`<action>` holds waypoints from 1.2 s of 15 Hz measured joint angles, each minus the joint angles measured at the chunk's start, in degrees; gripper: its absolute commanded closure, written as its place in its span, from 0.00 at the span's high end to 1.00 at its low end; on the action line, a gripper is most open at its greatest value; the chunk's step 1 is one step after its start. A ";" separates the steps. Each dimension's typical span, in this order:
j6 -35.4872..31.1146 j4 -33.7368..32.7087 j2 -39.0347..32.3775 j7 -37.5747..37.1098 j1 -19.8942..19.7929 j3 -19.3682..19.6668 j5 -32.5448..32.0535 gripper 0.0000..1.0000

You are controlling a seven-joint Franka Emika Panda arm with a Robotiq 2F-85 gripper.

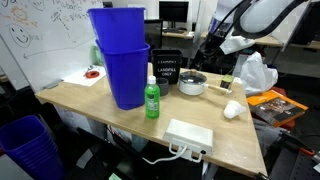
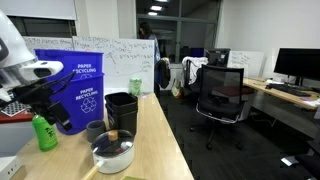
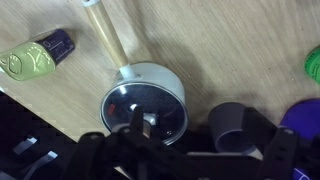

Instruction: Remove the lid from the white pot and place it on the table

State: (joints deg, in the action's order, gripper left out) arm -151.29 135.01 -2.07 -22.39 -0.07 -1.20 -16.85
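Observation:
The robot's gripper should next move to the small knob (image 1: 193, 73) (image 3: 149, 121) on top of the glass lid and close there, because the lid has to come off.
The white pot (image 1: 192, 88) stands on the tan table (image 1: 110, 112) with the glass lid (image 1: 192, 77) on it. In the wrist view the lid (image 3: 143, 105) with its small knob covers the pot (image 3: 172, 82), whose light wooden handle (image 3: 105, 35) points away. Both also show in an exterior view, the pot (image 2: 112, 158) under the lid (image 2: 112, 147). My gripper (image 3: 185, 155) hangs well above the pot with its dark fingers spread apart and nothing between them. It is also in an exterior view (image 2: 35, 95).
A green bottle (image 1: 152, 100), a tall blue recycling bin (image 1: 122, 65), a black container (image 1: 166, 68), a flat white box (image 1: 190, 133) and a tiny white cup (image 1: 232, 110) stand around the pot. A grey cup (image 3: 232, 125) sits close beside it.

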 measured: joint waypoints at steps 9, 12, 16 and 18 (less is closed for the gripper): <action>-4.58 -4.59 -5.79 -0.35 -0.16 5.24 -1.80 1.00; -4.57 -4.59 -5.58 -0.35 0.18 5.23 -1.77 1.00; -4.56 -4.59 -5.58 -0.35 0.18 5.24 -1.77 1.00; -4.56 -4.59 -5.62 -0.35 0.18 5.26 -1.61 1.00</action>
State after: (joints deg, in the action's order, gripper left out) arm -155.85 130.41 -7.69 -22.75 0.11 4.07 -18.46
